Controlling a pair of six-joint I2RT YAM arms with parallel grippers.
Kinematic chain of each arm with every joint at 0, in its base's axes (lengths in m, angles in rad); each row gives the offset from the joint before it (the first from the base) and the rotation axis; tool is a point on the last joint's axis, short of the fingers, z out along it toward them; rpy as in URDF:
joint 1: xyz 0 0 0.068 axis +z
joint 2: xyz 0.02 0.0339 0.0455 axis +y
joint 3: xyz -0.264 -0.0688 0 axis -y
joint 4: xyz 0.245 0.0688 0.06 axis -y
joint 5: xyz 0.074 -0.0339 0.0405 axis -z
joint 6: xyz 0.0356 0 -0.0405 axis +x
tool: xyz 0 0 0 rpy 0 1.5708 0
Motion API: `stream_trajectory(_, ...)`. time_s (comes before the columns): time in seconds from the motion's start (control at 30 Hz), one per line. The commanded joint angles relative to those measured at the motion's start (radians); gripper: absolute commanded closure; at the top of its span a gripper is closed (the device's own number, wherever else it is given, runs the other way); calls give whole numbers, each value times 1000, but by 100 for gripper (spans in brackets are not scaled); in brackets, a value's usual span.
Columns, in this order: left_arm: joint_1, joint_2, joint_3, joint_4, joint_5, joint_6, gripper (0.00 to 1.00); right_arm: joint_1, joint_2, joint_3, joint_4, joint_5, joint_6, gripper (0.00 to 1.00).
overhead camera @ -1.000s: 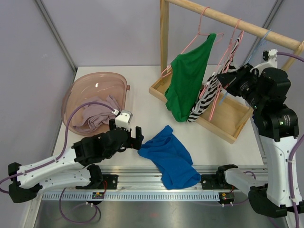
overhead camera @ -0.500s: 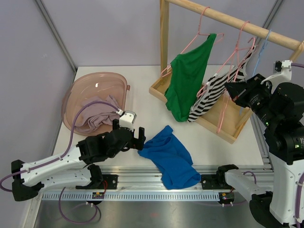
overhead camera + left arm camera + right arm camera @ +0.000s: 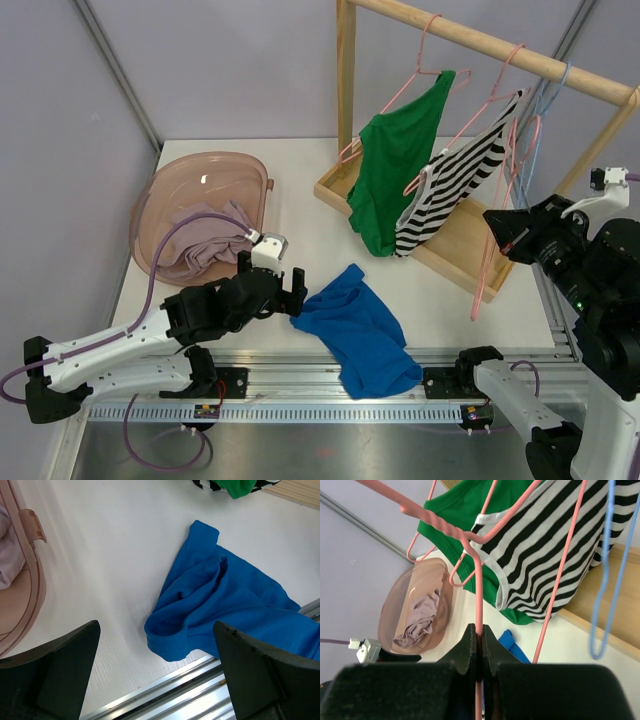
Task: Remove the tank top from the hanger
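Note:
I'll release the empty pink hanger on the rail [image 3: 516, 147], between the striped tank top and blue hanger, with my right gripper.
A black-and-white striped tank top [image 3: 452, 185] hangs stretched on a pink hanger [image 3: 487, 262] hooked over the wooden rail [image 3: 480, 40]. My right gripper [image 3: 496, 226] is shut on another, empty pink hanger's wire, to the right of the top. In the right wrist view the gripper [image 3: 479, 632] pinches the pink hanger [image 3: 478, 590], with the striped top [image 3: 555, 545] above. A green tank top [image 3: 390, 170] hangs on another pink hanger to the left. My left gripper [image 3: 291, 285] stands open low over the table, beside a blue garment [image 3: 360, 335]. In the left wrist view the gripper [image 3: 156, 645] is empty, with the blue garment [image 3: 225, 600] just beyond.
The rack stands in a wooden tray [image 3: 490, 262] at the back right. An empty blue hanger [image 3: 548, 100] hangs at the rail's right end. A pink basin [image 3: 168, 182] with a lilac cloth [image 3: 200, 245] sits at the left. A metal rail [image 3: 300, 385] runs along the near edge.
My right arm has drawn back toward the near right with the pink hanger, swinging its lower end out and leaving the striped top hanging on its own hanger. The left arm has hardly moved.

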Motion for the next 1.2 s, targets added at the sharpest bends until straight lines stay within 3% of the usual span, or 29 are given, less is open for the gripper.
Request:
stream_trajectory(0.0, 1, 1, 22, 41, 11, 14, 1, -2, -22, 31, -34, 4, -39, 100)
stream_trajectory(0.27, 1, -8, 11, 47, 19, 8, 1, -4, -3, 84, -51, 109, -53, 100)
stream_trajectory(0.57, 1, -13, 4, 52, 25, 9, 1, -4, 202, 174, 19, 9, -116, 100)
stream_trajectory(0.87, 1, -31, -21, 54, 25, 9, 1, -5, 336, 329, 24, 196, -148, 100)
stream_trajectory(1.17, 1, -45, -29, 55, 33, 8, 1, -39, 388, 321, 73, 242, -110, 100)
